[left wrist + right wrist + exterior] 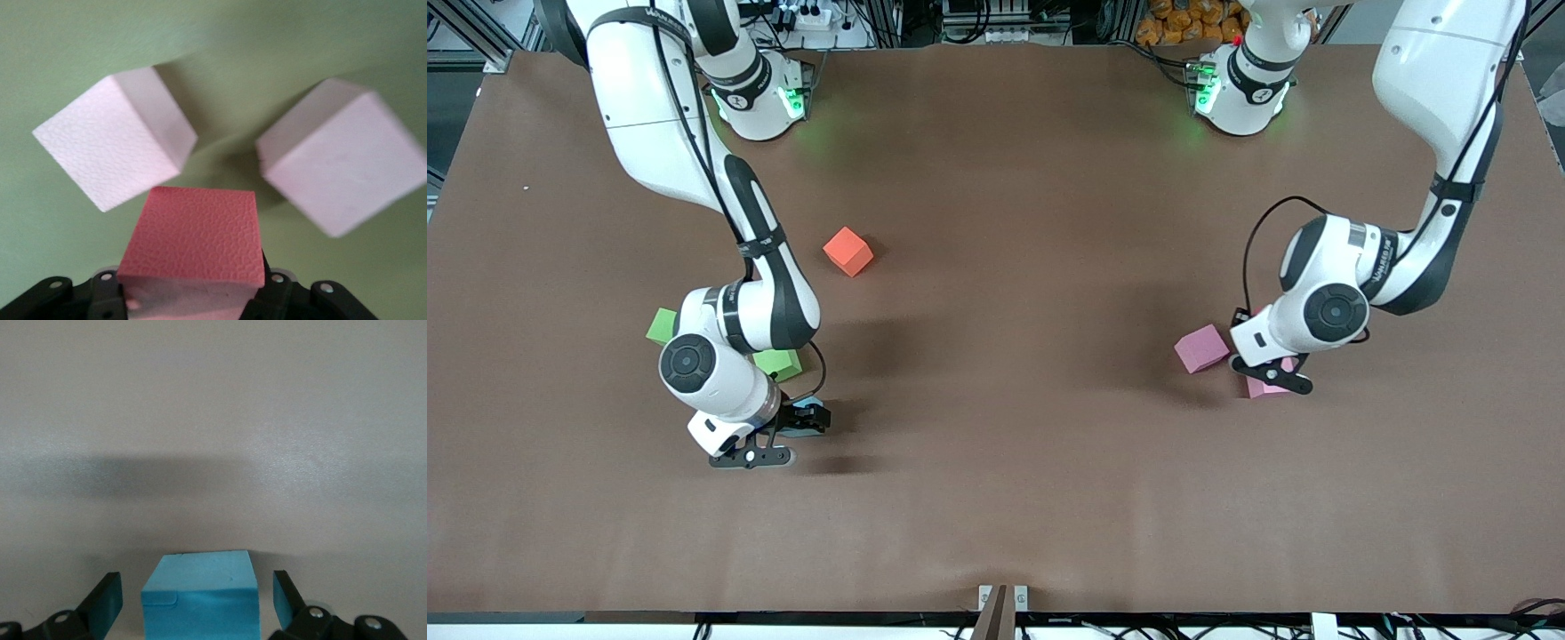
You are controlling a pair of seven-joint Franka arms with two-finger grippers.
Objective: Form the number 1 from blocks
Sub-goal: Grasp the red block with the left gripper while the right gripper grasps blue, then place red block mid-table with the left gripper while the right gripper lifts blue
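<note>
Next, I let go of the red block with my left gripper on the bare table (986,201) between the other red block and the left arm's base.
My left gripper (1272,378) is raised above the table toward the left arm's end, shut on a red block that fills the space between its jaws (190,233). Two pale pink blocks (113,147) (343,163) lie close by; one (1201,348) shows beside the gripper in the front view. My right gripper (796,425) stands open around a light blue block (200,587) on the table, with a gap at each finger (107,603). Two green blocks (662,326) (776,362) lie by the right wrist, partly hidden by it. An orange block (847,251) sits farther from the camera.
The brown table (996,498) stretches bare between the two arms. A small metal bracket (1002,603) stands at the table's near edge. The two arm bases (760,98) (1240,89) stand along the edge farthest from the camera.
</note>
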